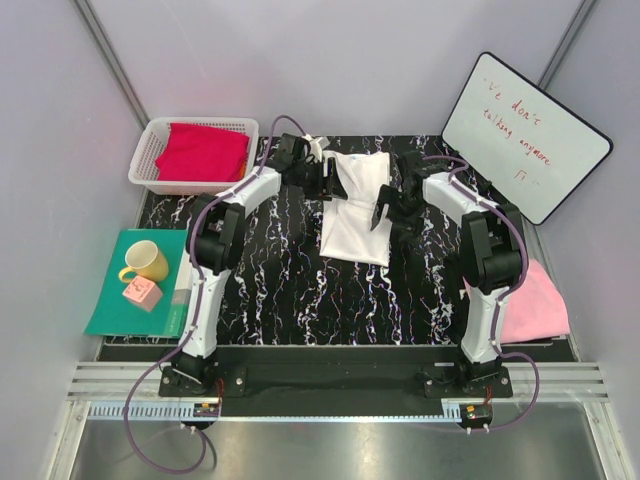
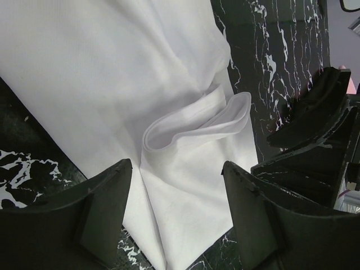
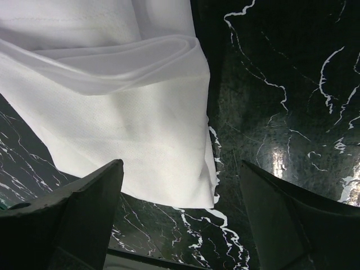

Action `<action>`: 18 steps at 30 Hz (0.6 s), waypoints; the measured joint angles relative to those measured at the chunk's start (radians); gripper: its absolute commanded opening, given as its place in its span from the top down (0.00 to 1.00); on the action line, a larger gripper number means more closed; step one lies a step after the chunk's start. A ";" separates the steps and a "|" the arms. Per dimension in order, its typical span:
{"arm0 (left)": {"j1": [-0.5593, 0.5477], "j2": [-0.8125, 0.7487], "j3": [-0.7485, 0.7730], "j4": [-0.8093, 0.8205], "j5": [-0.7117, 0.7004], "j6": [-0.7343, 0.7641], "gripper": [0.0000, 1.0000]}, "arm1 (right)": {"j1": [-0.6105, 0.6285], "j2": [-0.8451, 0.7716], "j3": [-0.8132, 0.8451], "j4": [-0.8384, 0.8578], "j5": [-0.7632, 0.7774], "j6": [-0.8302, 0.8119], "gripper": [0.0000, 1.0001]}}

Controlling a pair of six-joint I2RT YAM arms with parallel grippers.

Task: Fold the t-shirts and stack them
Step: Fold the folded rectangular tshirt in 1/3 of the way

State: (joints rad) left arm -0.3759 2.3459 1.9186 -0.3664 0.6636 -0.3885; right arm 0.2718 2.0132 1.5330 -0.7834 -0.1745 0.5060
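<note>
My right gripper is to close on the near corner (image 1: 386,263) (image 3: 209,203) of the white t-shirt, on the side toward the pale pink t-shirt.
The white t-shirt (image 1: 357,205) lies partly folded in the middle of the black marble table, a narrow strip running near to far. My left gripper (image 1: 328,180) is open at its far left edge, jaws spread over a rolled fold of the cloth (image 2: 191,129), holding nothing. My right gripper (image 1: 382,212) is open at its right edge, jaws straddling the cloth's corner (image 3: 169,163), holding nothing. The crimson red t-shirt (image 1: 202,152) lies in a white basket. The pale pink t-shirt (image 1: 535,302) lies at the table's right edge beside the right arm.
A white basket (image 1: 148,150) stands at the far left. A teal mat (image 1: 105,290) at the left holds a yellow mug (image 1: 147,261) and a pink block (image 1: 141,292). A whiteboard (image 1: 525,135) leans at the far right.
</note>
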 measured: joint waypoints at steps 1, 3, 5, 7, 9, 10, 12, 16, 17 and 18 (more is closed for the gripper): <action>0.000 0.003 0.006 -0.001 0.000 0.000 0.32 | -0.003 0.000 0.000 0.000 0.000 0.000 0.08; 0.000 0.010 0.017 0.000 0.000 -0.001 0.36 | -0.010 0.000 0.000 0.000 0.000 0.000 0.06; -0.003 0.022 0.026 0.000 0.000 -0.001 0.43 | -0.017 0.000 0.000 0.000 0.000 0.000 0.00; -0.005 0.039 0.033 -0.002 0.003 -0.003 0.49 | -0.023 0.000 0.000 0.000 0.000 0.000 0.00; -0.009 0.060 0.046 -0.003 0.008 -0.007 0.60 | -0.029 0.000 0.000 0.000 0.000 -0.001 0.00; -0.011 0.071 0.052 -0.003 0.009 -0.010 0.67 | -0.032 0.000 0.000 0.000 0.000 -0.002 0.00; -0.018 0.087 0.060 -0.003 0.012 -0.012 0.89 | -0.039 0.000 0.000 0.000 0.000 -0.002 0.00; -0.027 0.108 0.076 -0.006 0.015 -0.024 1.00 | -0.051 0.000 0.000 0.000 -0.001 -0.002 0.00; -0.031 0.110 0.078 -0.006 0.014 -0.024 1.00 | -0.053 0.000 0.000 0.000 -0.001 -0.002 0.00; -0.032 0.110 0.078 -0.006 0.014 -0.023 1.00 | -0.055 0.000 0.000 0.000 -0.002 -0.002 0.00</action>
State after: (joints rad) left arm -0.4084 2.4557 1.9968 -0.3729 0.6781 -0.4114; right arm 0.2165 2.0132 1.5333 -0.7834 -0.1761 0.5045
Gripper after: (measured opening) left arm 0.023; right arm 0.994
